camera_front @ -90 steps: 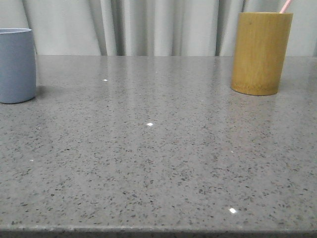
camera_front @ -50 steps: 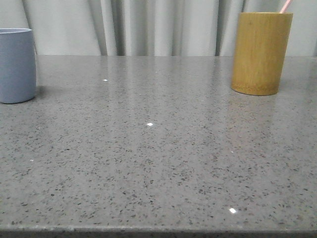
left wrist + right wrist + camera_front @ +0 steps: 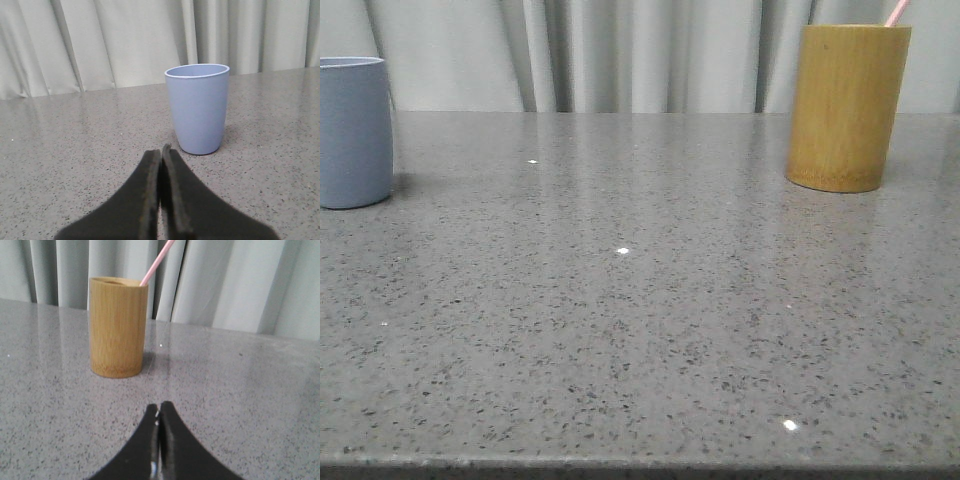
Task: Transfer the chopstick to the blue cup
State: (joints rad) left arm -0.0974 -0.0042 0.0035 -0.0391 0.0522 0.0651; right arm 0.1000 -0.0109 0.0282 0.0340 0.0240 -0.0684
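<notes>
Next, I move my left gripper to the blue cup's rim (image 3: 323, 60) (image 3: 171, 75), on the side away from the bamboo holder, and close it there.
The blue cup (image 3: 352, 132) stands upright at the far left of the grey table; it also shows in the left wrist view (image 3: 198, 108). A pale pink straw (image 3: 895, 12) sticks out of the yellow-brown bamboo holder (image 3: 846, 106) at the far right; in the right wrist view the straw (image 3: 157, 261) leans out of the holder (image 3: 118, 326). My left gripper (image 3: 161, 152) is shut and empty, a short way in front of the blue cup. My right gripper (image 3: 159, 407) is shut and empty, short of the holder. Neither gripper shows in the front view.
The speckled grey stone table (image 3: 640, 300) runs to a front edge at the bottom of the front view. Pale curtains (image 3: 640, 50) hang behind the table's far edge.
</notes>
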